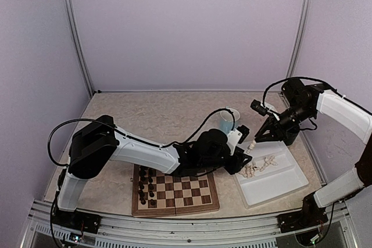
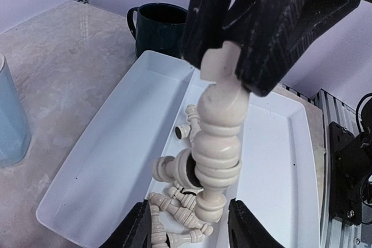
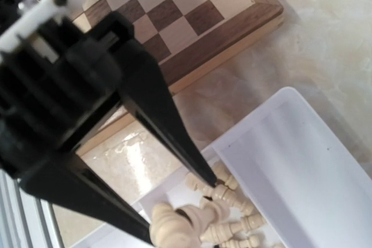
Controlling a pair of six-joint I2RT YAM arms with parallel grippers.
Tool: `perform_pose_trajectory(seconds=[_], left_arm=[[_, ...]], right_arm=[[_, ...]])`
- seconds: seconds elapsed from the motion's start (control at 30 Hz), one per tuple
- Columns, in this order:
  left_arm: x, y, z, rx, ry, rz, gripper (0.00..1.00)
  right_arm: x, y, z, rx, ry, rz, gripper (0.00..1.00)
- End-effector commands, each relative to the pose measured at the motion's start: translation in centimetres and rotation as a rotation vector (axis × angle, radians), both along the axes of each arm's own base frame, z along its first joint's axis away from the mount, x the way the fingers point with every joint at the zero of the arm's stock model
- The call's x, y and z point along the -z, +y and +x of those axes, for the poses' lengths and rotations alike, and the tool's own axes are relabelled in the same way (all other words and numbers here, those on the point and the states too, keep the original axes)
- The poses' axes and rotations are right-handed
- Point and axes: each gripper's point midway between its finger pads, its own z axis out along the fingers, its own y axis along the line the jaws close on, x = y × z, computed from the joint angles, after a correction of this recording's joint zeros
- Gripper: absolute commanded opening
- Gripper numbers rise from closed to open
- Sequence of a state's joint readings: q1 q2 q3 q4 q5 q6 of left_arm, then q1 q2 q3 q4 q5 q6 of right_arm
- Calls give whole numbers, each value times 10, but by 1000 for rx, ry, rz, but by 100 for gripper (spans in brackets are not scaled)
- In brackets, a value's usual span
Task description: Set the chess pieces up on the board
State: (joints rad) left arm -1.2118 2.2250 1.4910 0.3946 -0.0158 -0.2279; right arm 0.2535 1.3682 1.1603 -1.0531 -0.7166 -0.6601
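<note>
Cream chess pieces hang joined at their bases from my right gripper, so my left gripper needs to take the lower chess piece's head [image 2: 210, 207] and pull it away first.
Two cream-white chess pieces joined at their bases hang over the white tray [image 2: 116, 161], the upper one pinched at its top by my right gripper [image 2: 232, 45], which is shut on it. My left gripper [image 2: 192, 227] is open, its two fingertips standing either side of the lower piece's head without touching it. Several more cream chess pieces [image 2: 174, 207] lie loose in the tray below. From above, both grippers meet at the tray's far-left corner. The board [image 1: 174, 208] lies left of the tray. In the right wrist view the joined pair [image 3: 174, 227] sits between my left gripper's [image 3: 180, 210] long black fingers.
Dark chess pieces [image 1: 146, 187] stand in the board's two left columns. A light-blue cup [image 1: 228, 121] stands behind the left arm's wrist. A dark mug [image 2: 157, 27] sits just beyond the tray's far end. The tray [image 1: 279, 187] lies at the table's right front.
</note>
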Motion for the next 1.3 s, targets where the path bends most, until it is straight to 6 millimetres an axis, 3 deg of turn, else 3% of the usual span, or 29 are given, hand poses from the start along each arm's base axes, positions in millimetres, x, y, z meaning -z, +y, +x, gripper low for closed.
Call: perform_pose_trajectory(seconds=[0.0,0.27,0.4,0.5,0.7,0.87,1.03,1.13,1.2,1.27], left_arm=[[-25,-8,4,-18,-47,-55,46],[-30,-17,9,-17,-81,-65,37],[-28,-22,8,4,-89,-57,19],[-22,-24,5,22,-79,-51,14],[-15,-25,-2,55,-65,-48,14],[-4,-31,-10,90,-48,-39,27],[-4,-32,-14,109,-45,-49,11],[-5,-31,-13,100,-48,-50,9],[-6,-28,-9,72,-52,-47,17],[-7,-22,0,11,-53,-43,33]], right_arm=[[-1,3,-7,-8,25,5,2],[3,3,-9,-8,44,5,2],[4,4,-8,-8,47,8,2],[-3,5,-4,-6,29,17,2],[-14,4,8,10,-17,1,0],[-16,4,11,14,-20,-6,0],[-14,4,9,14,-8,-1,0],[-14,4,9,16,-8,-1,0],[-13,4,8,16,-6,-1,0],[-13,3,7,17,-6,-5,0]])
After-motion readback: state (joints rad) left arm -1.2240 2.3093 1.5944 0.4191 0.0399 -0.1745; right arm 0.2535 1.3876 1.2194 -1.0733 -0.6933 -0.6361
